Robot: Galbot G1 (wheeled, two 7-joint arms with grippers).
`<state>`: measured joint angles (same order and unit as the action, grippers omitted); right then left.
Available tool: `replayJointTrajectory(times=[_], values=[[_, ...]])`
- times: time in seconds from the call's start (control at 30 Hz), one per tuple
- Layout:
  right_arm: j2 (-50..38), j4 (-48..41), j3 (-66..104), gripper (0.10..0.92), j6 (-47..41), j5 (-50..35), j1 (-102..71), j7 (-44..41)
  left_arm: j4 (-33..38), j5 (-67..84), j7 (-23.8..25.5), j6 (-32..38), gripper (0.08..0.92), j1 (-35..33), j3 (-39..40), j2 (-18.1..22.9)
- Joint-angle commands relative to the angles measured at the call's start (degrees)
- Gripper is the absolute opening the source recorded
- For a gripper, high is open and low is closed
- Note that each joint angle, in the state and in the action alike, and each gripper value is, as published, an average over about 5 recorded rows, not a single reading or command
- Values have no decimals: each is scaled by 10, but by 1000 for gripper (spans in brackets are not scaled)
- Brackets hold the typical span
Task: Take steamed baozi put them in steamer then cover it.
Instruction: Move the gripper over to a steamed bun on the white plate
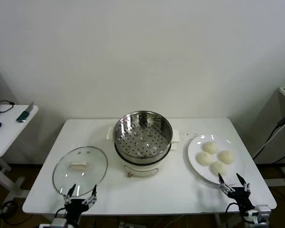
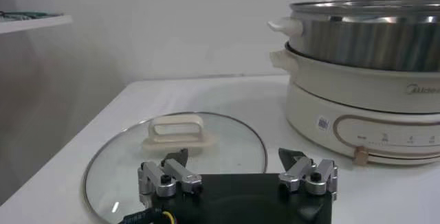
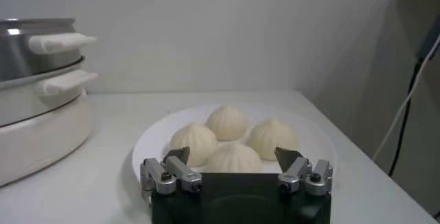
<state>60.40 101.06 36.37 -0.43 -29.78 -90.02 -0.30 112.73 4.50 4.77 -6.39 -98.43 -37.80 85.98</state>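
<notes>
The fingers of my right gripper should next close around the sides of the farthest baozi (image 1: 210,147) (image 3: 227,122), the one that is nearest the far rim of the white plate.
Several cream-white baozi (image 1: 214,157) (image 3: 234,138) lie together on a white plate (image 1: 195,158) (image 3: 152,143) at the table's right. The shiny steel steamer (image 1: 143,136) (image 2: 371,36) stands uncovered on its cream pot base (image 2: 357,108) at the table's middle, with nothing in its perforated basket. The glass cover (image 1: 80,169) (image 2: 172,153) with a cream handle lies flat at the left. My left gripper (image 1: 80,194) (image 2: 234,159) hangs open at the front edge, just short of the cover. My right gripper (image 1: 234,182) (image 3: 232,157) is open at the plate's near rim, nothing between its fingers.
A white side table (image 1: 9,130) with small items stands at the far left. A cable (image 1: 275,133) hangs off to the right beside another white side table. The white table (image 1: 180,190) has bare surface in front of the pot.
</notes>
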Motion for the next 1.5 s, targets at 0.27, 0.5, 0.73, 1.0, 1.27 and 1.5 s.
replayJointTrajectory(times=[0.27,0.5,0.73,1.0,1.27,1.5], values=[[-114,6,-50,823,-176,45,207,-23,-1,1,0,8,823,-1,3,-2],[-227,-53,-187,823,-190,81,361,-109,-3,1,1,16,823,0,5,-3],[-321,-131,-357,823,-190,142,530,-234,-4,1,3,26,823,-6,9,-2],[-363,-239,-617,823,-123,202,775,-399,-13,-2,7,37,823,-9,7,-4],[-333,-340,-827,823,-45,253,968,-554,-16,-4,10,46,823,-16,8,-5],[-264,-425,-934,823,-14,250,1046,-617,-19,-8,11,50,823,-19,7,-9]])
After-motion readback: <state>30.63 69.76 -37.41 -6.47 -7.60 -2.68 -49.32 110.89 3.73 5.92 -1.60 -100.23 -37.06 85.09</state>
